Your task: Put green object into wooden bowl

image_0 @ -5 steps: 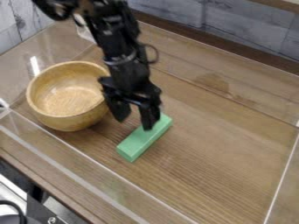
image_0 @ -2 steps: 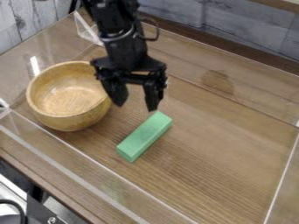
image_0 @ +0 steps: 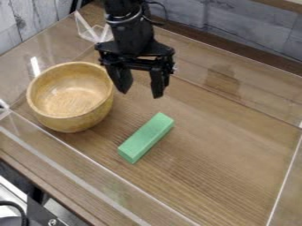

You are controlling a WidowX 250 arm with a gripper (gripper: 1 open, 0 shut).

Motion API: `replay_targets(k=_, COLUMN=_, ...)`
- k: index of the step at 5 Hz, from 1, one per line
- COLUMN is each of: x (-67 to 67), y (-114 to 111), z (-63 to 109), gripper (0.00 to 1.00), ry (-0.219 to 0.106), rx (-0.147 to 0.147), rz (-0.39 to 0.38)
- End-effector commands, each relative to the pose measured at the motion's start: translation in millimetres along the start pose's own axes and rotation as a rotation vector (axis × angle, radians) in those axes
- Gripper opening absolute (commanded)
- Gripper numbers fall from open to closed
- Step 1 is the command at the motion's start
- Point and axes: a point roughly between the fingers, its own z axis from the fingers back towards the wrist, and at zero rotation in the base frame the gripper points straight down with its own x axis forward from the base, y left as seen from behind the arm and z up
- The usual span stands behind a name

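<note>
Next, I grip the far half of the green object (image_0: 154,127), leaving its near end sticking out.
The green object (image_0: 145,137) lies flat on the wooden table, a bright green block set at a slant, right of the wooden bowl (image_0: 71,95). The bowl is round, light tan and has nothing in it. My gripper (image_0: 140,88) hangs above the table beyond the block's far end, pointing down, its two black fingers spread wide with nothing between them. It touches neither the block nor the bowl, and stands just right of the bowl's rim.
A clear plastic wall (image_0: 71,168) rings the work area, with its near edge running along the front and a right side panel (image_0: 289,168). Wooden tabletop (image_0: 224,132) stretches to the right of the block.
The gripper has risen away from the green block and moved toward the back, staying open. The block stays where it lay on the table.
</note>
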Motion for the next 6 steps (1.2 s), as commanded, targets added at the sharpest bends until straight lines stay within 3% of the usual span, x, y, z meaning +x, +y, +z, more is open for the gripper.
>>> replay_targets(k=1, x=14.7, y=7.4, z=15.9, gripper=1.00, ry=-0.073, rx=0.012, rz=-0.031)
replay_targets(k=2, x=13.9, y=9.0, z=16.8, gripper=1.00, ry=-0.078, rx=0.022, rz=-0.059)
replay_targets(k=4, x=-6.1, y=-6.2, z=27.5, gripper=1.00, ry=-0.076, rx=0.036, rz=-0.133)
replay_targets(k=6, x=-10.4, y=-10.2, z=23.8, gripper=1.00, ry=-0.086, rx=0.061, rz=-0.133)
